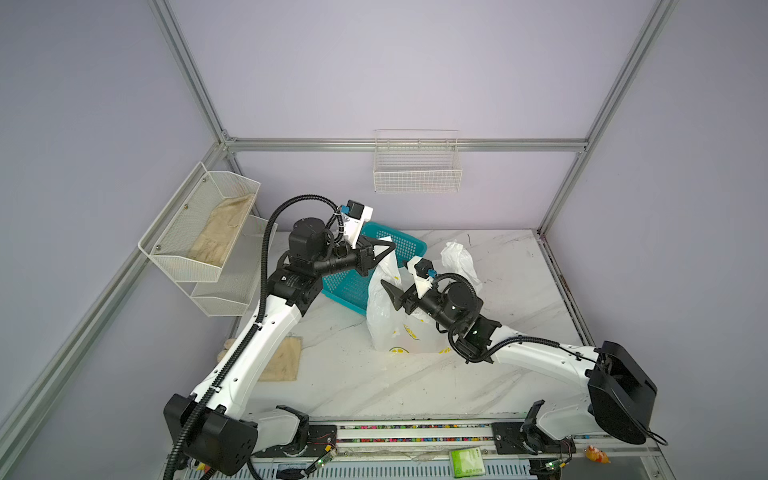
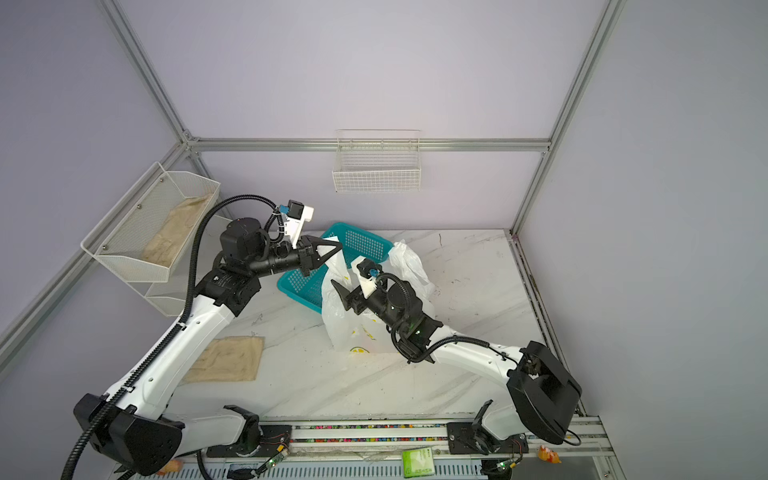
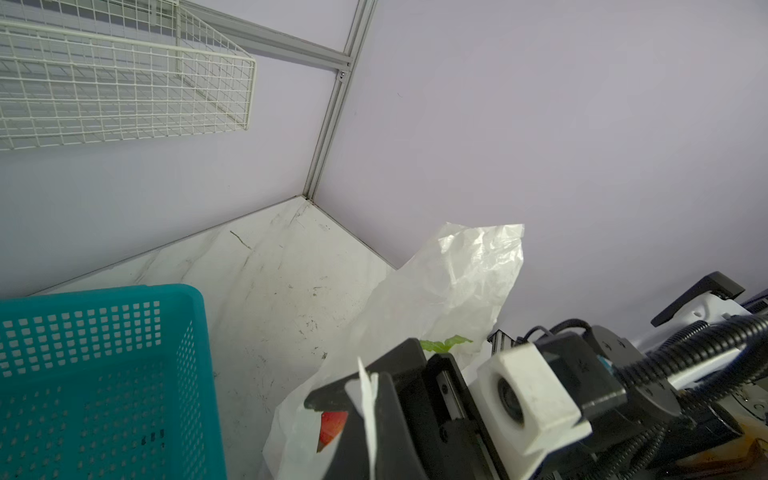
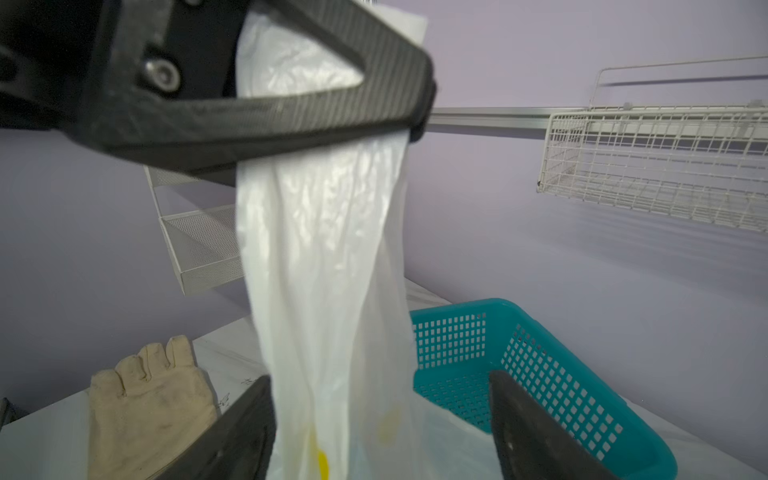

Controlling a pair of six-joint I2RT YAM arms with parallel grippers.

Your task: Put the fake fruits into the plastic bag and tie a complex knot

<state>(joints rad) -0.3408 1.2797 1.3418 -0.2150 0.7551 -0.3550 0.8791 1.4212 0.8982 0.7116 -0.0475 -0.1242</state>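
Observation:
My right gripper is reaching across the bag's opening from the loose handle's side. It should swing round and grab the bag's taut strip (image 1: 385,273) from the front.
The plastic bag (image 1: 386,328) (image 2: 345,332) stands mid-table, white with yellow lemon prints. My left gripper (image 1: 390,246) (image 2: 340,246) (image 3: 359,388) is shut on one bag handle and holds it up as a taut strip (image 4: 324,249). The same gripper shows in the right wrist view (image 4: 415,120). My right gripper (image 1: 389,293) (image 2: 338,291) (image 4: 382,424) is open, and the strip hangs between its fingers (image 4: 241,419) close to one of them. The other handle (image 1: 457,257) (image 3: 469,270) stands loose. One red fake fruit (image 3: 332,428) shows under my left finger, inside the bag as far as I can tell.
A teal perforated basket (image 1: 401,245) (image 3: 104,374) (image 4: 540,353) sits just behind the bag. A beige glove (image 1: 286,357) (image 4: 153,399) lies on the table front left. A mesh rack (image 1: 208,224) hangs on the left wall and a wire basket (image 1: 417,166) on the back wall.

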